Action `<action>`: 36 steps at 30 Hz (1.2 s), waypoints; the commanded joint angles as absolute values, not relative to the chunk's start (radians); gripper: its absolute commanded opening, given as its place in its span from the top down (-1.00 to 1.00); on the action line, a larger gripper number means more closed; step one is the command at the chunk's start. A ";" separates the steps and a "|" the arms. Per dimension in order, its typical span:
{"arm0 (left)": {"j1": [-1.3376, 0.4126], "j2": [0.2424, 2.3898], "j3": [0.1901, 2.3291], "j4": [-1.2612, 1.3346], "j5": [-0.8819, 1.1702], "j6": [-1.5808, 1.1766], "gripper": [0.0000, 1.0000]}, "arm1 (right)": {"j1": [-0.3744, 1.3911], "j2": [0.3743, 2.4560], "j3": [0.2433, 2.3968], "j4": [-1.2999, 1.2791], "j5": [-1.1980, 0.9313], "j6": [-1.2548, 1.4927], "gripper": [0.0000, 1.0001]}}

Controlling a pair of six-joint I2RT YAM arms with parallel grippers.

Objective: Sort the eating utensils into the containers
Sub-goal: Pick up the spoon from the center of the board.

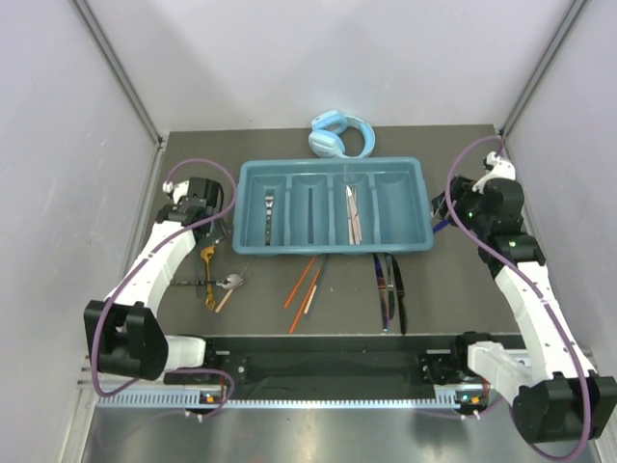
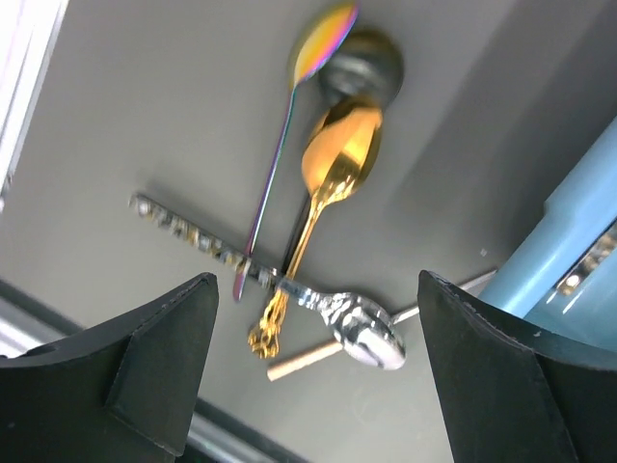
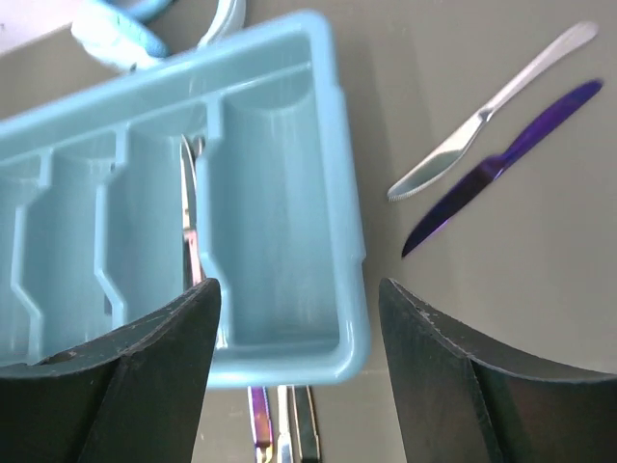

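Note:
The robot's left gripper needs to next move to the silver spoon's neck (image 1: 217, 283) (image 2: 296, 289), between the spoon's bowl and patterned handle, and close there, because this spoon is on top.
The teal tray (image 1: 328, 163) sits mid-table with four long compartments. A silver fork (image 1: 269, 205) lies in the leftmost one, and a silver knife (image 1: 352, 214) with a pinkish piece lies in the third. Orange chopsticks (image 1: 307, 283) and dark knives (image 1: 389, 289) lie in front of the tray. My left gripper (image 2: 318, 386) is open and empty above a gold spoon (image 2: 342, 154), an iridescent spoon (image 2: 323, 43) and a silver spoon (image 2: 366, 333). My right gripper (image 3: 299, 376) is open and empty over the tray's right end (image 3: 333, 193), beside a silver knife (image 3: 482, 116) and a purple knife (image 3: 501, 164).
Light blue headphones (image 1: 339, 135) lie just behind the tray. Grey walls close in on both sides and the back. A black rail runs along the near edge by the arm bases. A thin tan stick (image 2: 304, 359) lies under the silver spoon.

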State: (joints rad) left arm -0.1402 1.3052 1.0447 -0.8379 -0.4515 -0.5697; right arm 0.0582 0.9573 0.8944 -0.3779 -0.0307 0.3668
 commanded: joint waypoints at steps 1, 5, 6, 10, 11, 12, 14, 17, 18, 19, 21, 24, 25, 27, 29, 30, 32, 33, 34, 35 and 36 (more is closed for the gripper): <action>-0.141 1.278 1.060 -0.981 -0.442 -0.702 -0.78 | 0.066 0.934 0.842 -0.344 -0.103 0.354 -0.34; -0.141 1.210 1.023 -1.051 -0.445 -0.877 -0.75 | 0.064 0.924 0.795 -0.316 -0.159 0.367 -0.33; -0.141 1.197 1.003 -1.058 -0.486 -0.906 -0.74 | 0.066 0.917 0.785 -0.311 -0.170 0.377 -0.33; -0.140 1.158 0.937 -1.074 -0.526 -1.017 -0.68 | 0.066 0.894 0.750 -0.284 -0.221 0.382 -0.34; -0.140 1.163 0.924 -1.066 -0.520 -1.028 -0.68 | 0.066 0.893 0.744 -0.282 -0.225 0.374 -0.34; -0.140 1.169 0.916 -1.057 -0.512 -1.025 -0.68 | 0.067 0.897 0.744 -0.285 -0.227 0.370 -0.34; -0.140 1.209 0.902 -1.054 -0.491 -1.041 -0.68 | 0.074 0.906 0.739 -0.279 -0.225 0.370 -0.34; -0.140 1.267 0.874 -1.017 -0.477 -1.039 -0.69 | 0.075 0.913 0.738 -0.287 -0.250 0.371 -0.36; -0.140 1.278 0.867 -1.005 -0.488 -1.034 -0.69 | 0.075 0.910 0.732 -0.281 -0.253 0.374 -0.35; -0.140 1.298 0.868 -0.999 -0.500 -1.031 -0.69 | 0.077 0.907 0.726 -0.278 -0.256 0.376 -0.36; -0.140 1.313 0.885 -0.988 -0.520 -1.008 -0.68 | 0.077 0.900 0.716 -0.282 -0.256 0.374 -0.36; -0.138 1.341 0.910 -0.969 -0.520 -0.960 -0.70 | 0.077 0.899 0.710 -0.282 -0.256 0.376 -0.36; -0.137 1.370 0.911 -0.971 -0.525 -0.956 -0.70 | 0.077 0.902 0.707 -0.276 -0.264 0.379 -0.36; -0.130 1.402 0.901 -0.962 -0.528 -0.954 -0.70 | 0.077 0.916 0.712 -0.272 -0.273 0.383 -0.36; -0.124 1.428 0.870 -0.944 -0.523 -0.969 -0.69 | 0.077 0.925 0.724 -0.278 -0.275 0.379 -0.36; -0.120 1.428 0.858 -0.908 -0.515 -0.971 -0.66 | 0.077 0.925 0.727 -0.282 -0.275 0.374 -0.36; -0.117 1.419 0.832 -0.878 -0.512 -0.979 -0.63 | 0.077 0.927 0.729 -0.287 -0.270 0.373 -0.36; -0.111 1.419 0.828 -0.865 -0.511 -0.977 -0.59 | 0.077 0.925 0.727 -0.287 -0.270 0.373 -0.36; -0.106 1.420 0.827 -0.856 -0.514 -0.976 -0.58 | 0.077 0.927 0.726 -0.288 -0.270 0.371 -0.36; -0.101 1.425 0.828 -0.853 -0.514 -0.973 -0.56 | 0.075 0.928 0.721 -0.287 -0.270 0.373 -0.36; -0.094 1.431 0.828 -0.850 -0.515 -0.970 -0.56 | 0.077 0.928 0.718 -0.287 -0.270 0.373 -0.36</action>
State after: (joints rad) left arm -0.1154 1.4300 0.8341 -0.9146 -0.4953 -0.9695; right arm 0.0654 0.9279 0.7013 -0.3214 -0.2569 0.3775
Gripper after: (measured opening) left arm 0.787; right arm 0.678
